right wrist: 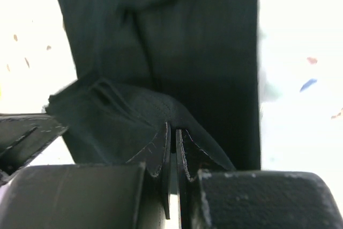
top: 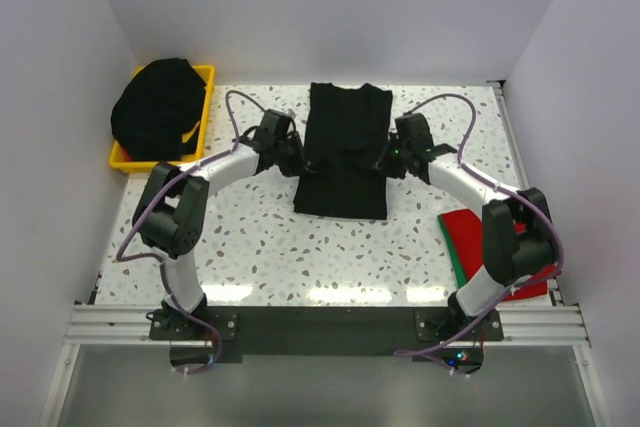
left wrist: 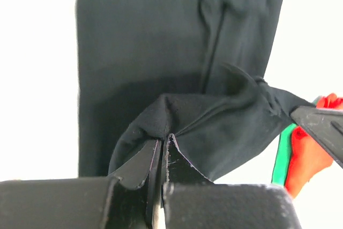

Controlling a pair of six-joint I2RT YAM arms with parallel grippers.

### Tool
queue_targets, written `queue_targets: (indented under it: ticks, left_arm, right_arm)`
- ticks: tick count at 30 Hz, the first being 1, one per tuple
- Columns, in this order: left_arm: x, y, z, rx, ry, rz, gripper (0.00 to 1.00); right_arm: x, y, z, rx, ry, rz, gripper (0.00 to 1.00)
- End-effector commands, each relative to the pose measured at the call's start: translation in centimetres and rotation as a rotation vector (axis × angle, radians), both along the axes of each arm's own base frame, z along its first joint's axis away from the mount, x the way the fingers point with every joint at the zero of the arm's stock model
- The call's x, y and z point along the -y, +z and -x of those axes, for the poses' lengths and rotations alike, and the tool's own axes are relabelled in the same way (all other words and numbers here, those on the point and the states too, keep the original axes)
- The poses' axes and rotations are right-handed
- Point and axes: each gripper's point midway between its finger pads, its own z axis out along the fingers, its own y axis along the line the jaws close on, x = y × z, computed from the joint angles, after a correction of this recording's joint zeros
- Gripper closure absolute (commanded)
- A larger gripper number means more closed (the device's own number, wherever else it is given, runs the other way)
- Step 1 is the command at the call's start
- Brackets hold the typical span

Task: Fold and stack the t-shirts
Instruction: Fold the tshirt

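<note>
The black t-shirt's raised edge bunches at my left fingers; I should lay it down, open, then pinch the flattened edge (left wrist: 136,124) nearby to straighten it.
A black t-shirt (top: 343,152) lies folded into a long strip at the middle of the table. My left gripper (top: 296,159) is shut on its left edge and my right gripper (top: 383,159) is shut on its right edge, both about halfway along. In the left wrist view the pinched cloth (left wrist: 177,111) bunches up at the fingertips (left wrist: 163,142); the right wrist view shows the same (right wrist: 134,111) at its fingertips (right wrist: 172,128). A pile of black t-shirts (top: 158,109) fills the yellow bin (top: 204,107). A red t-shirt (top: 478,237) lies folded at the right, partly under my right arm.
The yellow bin stands at the far left corner by the left wall. A green edge (top: 450,247) shows beside the red shirt. White walls close in the table on three sides. The speckled tabletop (top: 300,257) lies bare in front of the black shirt.
</note>
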Motion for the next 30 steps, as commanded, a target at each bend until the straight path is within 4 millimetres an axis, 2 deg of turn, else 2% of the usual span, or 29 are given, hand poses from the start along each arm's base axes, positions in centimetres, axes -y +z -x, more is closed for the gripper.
queue_targets:
  ticks: [1,2,5,6,7,9,12,20,21,23,27,30]
  left_arm:
    - [-0.6,0.6,-3.6,0.042,0.037,-0.003,1.0]
    - [-0.1,1.3,-4.4,0.053,0.024,0.019,1.0]
    - [-0.3,0.9,-6.1,0.059,0.03,0.003,1.0]
    - [-0.4,-0.1,-6.4,0.041,0.031,-0.005,1.0]
    - [-0.3,0.3,-7.1,0.055,0.03,-0.003,1.0]
    - [-0.7,-0.6,-7.4,0.029,0.039,-0.011,1.0]
    - [-1.0,-0.2,-8.0,0.042,0.043,0.004,1.0]
    - [-1.0,0.3,-9.4,0.058,0.039,0.002,1.0]
    - [-1.1,-0.3,-9.5,0.044,0.041,-0.002,1.0]
    - [-1.2,-0.2,-9.9,0.046,0.043,-0.001,1.0]
    - [-1.2,-0.5,-10.5,0.051,0.037,0.005,1.0]
    - [-1.3,-0.2,-11.3,0.066,0.022,0.021,0.88]
  right_arm:
    - [0.1,1.7,-3.8,0.086,-0.01,-0.039,1.0]
    - [0.2,1.6,-4.1,0.085,-0.016,-0.042,1.0]
    - [0.9,0.7,-5.4,0.064,-0.032,-0.049,1.0]
    - [1.1,0.5,-5.6,0.058,-0.034,-0.053,1.0]
    - [1.4,0.1,-6.1,0.054,-0.043,-0.057,1.0]
    - [1.6,-0.2,-6.4,0.048,-0.042,-0.075,1.0]
    - [2.1,-0.6,-6.9,0.042,-0.048,-0.096,1.0]
    - [2.7,0.5,-7.8,0.075,-0.056,-0.124,1.0]
    - [2.7,0.1,-7.8,0.06,-0.054,-0.122,1.0]
    - [2.7,0.4,-8.3,0.064,-0.049,-0.127,1.0]
    - [3.0,-0.6,-9.1,0.044,-0.05,-0.124,1.0]
    - [3.1,-1.0,-9.3,0.034,-0.041,-0.128,0.98]
